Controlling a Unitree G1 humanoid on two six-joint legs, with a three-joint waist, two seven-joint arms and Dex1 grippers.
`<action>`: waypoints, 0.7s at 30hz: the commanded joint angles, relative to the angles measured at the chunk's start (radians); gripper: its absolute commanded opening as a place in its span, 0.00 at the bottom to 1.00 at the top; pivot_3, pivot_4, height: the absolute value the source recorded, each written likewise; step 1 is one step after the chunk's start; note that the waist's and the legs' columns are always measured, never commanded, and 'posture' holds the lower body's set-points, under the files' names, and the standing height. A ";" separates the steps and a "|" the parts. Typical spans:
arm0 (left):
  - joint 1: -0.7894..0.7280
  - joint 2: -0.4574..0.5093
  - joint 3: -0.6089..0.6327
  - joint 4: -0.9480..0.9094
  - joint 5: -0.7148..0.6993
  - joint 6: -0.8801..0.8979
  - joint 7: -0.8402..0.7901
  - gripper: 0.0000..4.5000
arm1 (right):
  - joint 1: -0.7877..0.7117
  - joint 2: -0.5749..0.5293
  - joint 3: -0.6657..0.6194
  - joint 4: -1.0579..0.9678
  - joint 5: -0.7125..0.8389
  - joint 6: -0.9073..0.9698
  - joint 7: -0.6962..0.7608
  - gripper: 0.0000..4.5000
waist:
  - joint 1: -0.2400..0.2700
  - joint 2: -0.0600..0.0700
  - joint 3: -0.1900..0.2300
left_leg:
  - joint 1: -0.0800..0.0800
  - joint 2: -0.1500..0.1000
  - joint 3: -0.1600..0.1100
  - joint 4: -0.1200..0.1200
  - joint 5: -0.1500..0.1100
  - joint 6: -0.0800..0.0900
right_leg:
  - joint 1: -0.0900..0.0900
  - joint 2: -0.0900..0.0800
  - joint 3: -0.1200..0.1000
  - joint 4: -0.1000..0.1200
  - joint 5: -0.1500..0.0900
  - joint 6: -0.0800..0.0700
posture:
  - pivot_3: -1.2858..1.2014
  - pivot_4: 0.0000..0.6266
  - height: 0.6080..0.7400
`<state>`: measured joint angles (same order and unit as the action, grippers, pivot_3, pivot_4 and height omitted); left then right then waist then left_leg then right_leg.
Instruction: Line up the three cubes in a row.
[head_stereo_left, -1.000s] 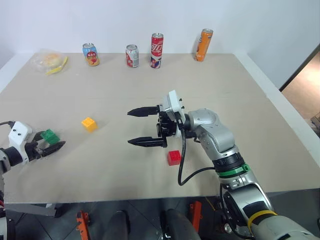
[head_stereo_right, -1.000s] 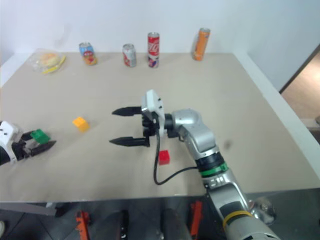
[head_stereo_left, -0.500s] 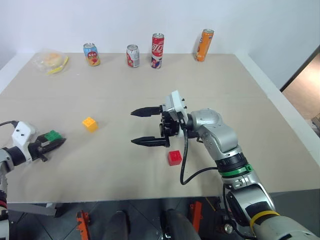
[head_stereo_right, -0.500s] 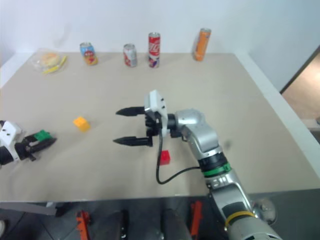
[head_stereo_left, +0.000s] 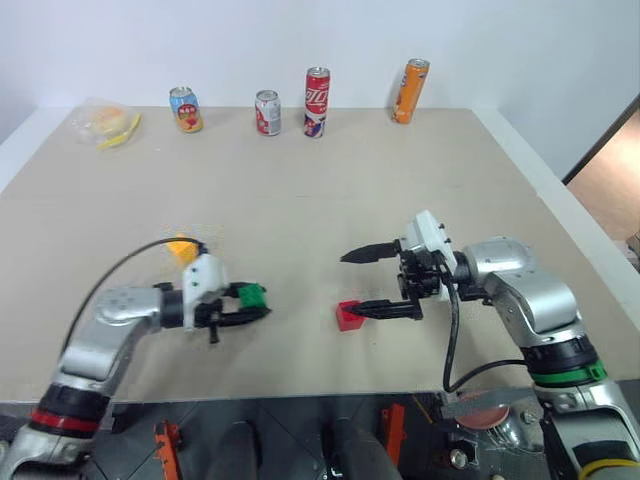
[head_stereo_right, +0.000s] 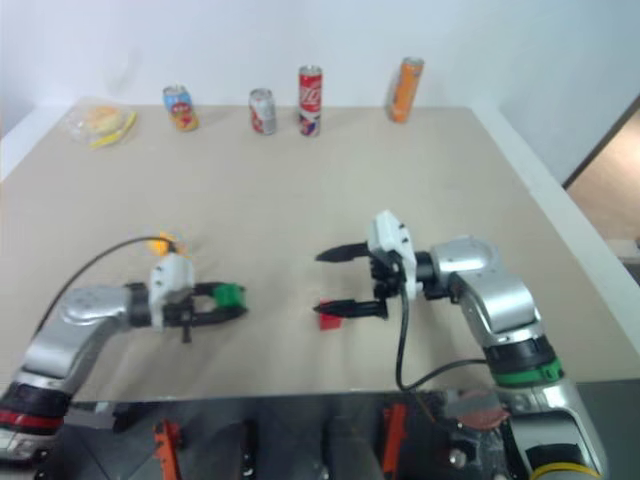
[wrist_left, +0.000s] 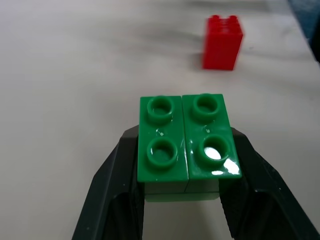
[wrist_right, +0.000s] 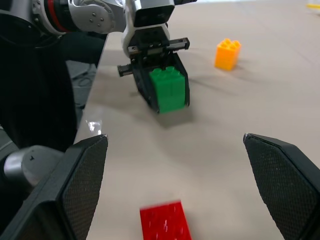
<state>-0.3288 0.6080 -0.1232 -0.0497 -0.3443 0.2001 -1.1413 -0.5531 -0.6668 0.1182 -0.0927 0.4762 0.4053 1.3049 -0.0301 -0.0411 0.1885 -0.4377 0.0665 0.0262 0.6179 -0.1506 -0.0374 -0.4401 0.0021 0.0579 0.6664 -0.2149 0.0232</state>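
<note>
Next, I release the green cube from my left gripper on the table a short gap from the red cube (head_stereo_left: 291, 317).
My left gripper (head_stereo_left: 254, 303) is shut on the green cube (head_stereo_left: 252, 295), just above the table's front middle. In the left wrist view the green cube (wrist_left: 187, 145) sits studs-up between both black fingers. A short way to its right, the red cube (head_stereo_left: 349, 315) stands on the table. My right gripper (head_stereo_left: 347, 284) points left and is open and empty. Its lower fingertip reaches the red cube's top edge. Just behind my left hand the yellow-orange cube (head_stereo_left: 181, 248) is partly covered by the hand's cable.
Several drink cans line the table's far edge: a blue one (head_stereo_left: 183, 108), a silver-red one (head_stereo_left: 266, 112), a red one (head_stereo_left: 315, 101) and an orange one (head_stereo_left: 409, 90). A clear bag of food (head_stereo_left: 103, 122) lies at the far left corner.
My left gripper shut on the green cube and swung right from the table's left edge to the front middle. My right gripper drew back to the right, its lower fingertip now at the red cube.
</note>
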 joint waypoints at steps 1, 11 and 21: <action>-0.056 -0.027 -0.052 0.030 0.053 -0.027 0.001 0.30 | 0.008 -0.018 -0.052 -0.078 0.018 0.008 -0.041 1.00 | 0.000 0.000 0.000 | 0.000 0.000 0.000 0.001 0.000 0.000 | 0.000 0.000 0.001 0.000 0.000 0.000 | 0.52 0.24 1.00; -0.128 -0.066 -0.145 0.096 0.087 -0.034 -0.089 0.30 | 0.096 -0.047 -0.099 -0.209 0.046 0.062 -0.129 1.00 | 0.000 0.000 0.000 | -0.001 -0.001 0.001 0.001 0.000 0.000 | 0.000 0.000 0.004 0.000 0.000 0.002 | 0.52 0.24 1.00; -0.149 -0.087 -0.160 0.146 0.109 -0.024 -0.111 0.30 | 0.127 -0.062 -0.115 -0.239 0.063 0.072 -0.158 1.00 | 0.000 0.000 0.000 | -0.001 -0.001 0.001 0.003 0.000 0.000 | 0.001 0.000 0.004 0.000 0.000 0.002 | 0.52 0.24 1.00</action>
<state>-0.4651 0.5267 -0.2774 0.1055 -0.2344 0.1749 -1.2469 -0.4303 -0.7160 0.0364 -0.2912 0.5178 0.4799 1.1520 -0.0298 -0.0412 0.1884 -0.4387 0.0653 0.0270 0.6205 -0.1507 -0.0373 -0.4395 0.0023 0.0620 0.6660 -0.2146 0.0252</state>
